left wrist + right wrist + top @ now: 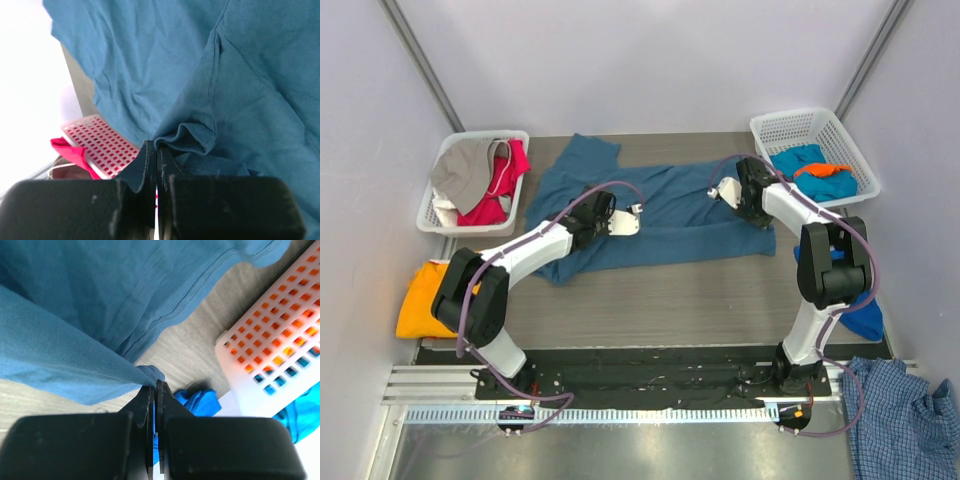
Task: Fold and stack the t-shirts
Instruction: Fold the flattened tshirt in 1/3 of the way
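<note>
The robot's left gripper is pinching the teal-blue t-shirt's bunched fold while crumpled fabric lies beside it, so it should open, take that crumpled fabric (217, 165) and spread it flat.
A large dark teal-blue t-shirt (670, 215) lies spread across the middle of the table, one sleeve toward the back left. My left gripper (625, 220) is over its left half, shut on a bunched fold of the fabric (185, 135). My right gripper (725, 190) is over its right half, shut on an edge of the shirt (75, 360) and lifts it off the table. A bright orange t-shirt (425, 295) lies on the table at its left edge. Grey (465, 170) and red (505, 185) tees fill the left basket. Turquoise (800, 158) and orange (825, 172) garments lie in the right basket.
A white mesh basket (440, 215) stands at the back left and another (850, 140) at the back right. A bright blue cloth (865, 320) lies by the right arm's base. The blue-and-white checked shirt (905, 415) lies at the near right.
</note>
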Robot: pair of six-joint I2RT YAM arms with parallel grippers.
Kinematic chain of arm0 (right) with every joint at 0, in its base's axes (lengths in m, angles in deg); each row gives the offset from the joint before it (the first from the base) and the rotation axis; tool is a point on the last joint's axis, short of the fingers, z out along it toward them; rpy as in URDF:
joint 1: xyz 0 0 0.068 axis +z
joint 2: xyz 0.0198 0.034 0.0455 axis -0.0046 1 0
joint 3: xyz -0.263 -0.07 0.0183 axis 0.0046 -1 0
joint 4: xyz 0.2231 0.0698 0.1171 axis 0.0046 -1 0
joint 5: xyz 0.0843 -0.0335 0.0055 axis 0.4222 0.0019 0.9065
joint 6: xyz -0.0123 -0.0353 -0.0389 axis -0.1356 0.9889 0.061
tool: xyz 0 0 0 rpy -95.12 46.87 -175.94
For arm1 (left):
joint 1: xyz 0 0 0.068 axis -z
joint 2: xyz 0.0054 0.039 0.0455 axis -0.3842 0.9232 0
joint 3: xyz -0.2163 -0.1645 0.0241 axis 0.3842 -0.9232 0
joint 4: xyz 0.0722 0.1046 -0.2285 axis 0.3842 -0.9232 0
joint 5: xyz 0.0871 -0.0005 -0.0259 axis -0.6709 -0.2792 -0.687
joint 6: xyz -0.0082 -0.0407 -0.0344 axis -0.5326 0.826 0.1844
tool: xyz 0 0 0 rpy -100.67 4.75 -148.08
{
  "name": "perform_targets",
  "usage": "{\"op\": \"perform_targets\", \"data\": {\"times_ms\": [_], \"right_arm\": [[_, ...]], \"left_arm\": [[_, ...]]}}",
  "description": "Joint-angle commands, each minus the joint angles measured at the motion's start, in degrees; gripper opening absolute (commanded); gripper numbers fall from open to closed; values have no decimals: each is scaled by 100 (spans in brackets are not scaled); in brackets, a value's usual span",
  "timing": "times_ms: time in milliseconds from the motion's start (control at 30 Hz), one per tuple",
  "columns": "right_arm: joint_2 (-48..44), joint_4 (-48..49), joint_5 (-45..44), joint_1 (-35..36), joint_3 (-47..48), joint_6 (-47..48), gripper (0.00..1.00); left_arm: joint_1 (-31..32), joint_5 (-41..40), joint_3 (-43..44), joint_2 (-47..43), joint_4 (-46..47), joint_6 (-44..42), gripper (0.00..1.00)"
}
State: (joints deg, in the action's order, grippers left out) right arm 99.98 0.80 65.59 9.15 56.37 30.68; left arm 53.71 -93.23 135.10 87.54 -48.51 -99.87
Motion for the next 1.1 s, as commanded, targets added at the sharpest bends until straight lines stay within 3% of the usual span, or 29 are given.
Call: {"op": "perform_targets", "data": {"times_ms": [0,767,867,900,1000,1067], "right_arm": [[212,133,1,-45,460,89,1],[879,97,-69,-36,1330,62,1],[950,132,-51,-36,1357,18,10],[985,141,-43,-44,1374,1,19],[1003,168,-34,-44,1339,-34,32],[994,185,-16,-44,1278,-43,34]], "left_arm": [[-88,97,304,83,377,-125,0],[-308,80,831,777,482,-240,0],[-308,71,928,997,544,-240,2],[-308,62,954,1058,544,-240,6],[-308,9,1077,1278,666,-266,18],[-325,-43,1113,1427,781,-283,26]]}}
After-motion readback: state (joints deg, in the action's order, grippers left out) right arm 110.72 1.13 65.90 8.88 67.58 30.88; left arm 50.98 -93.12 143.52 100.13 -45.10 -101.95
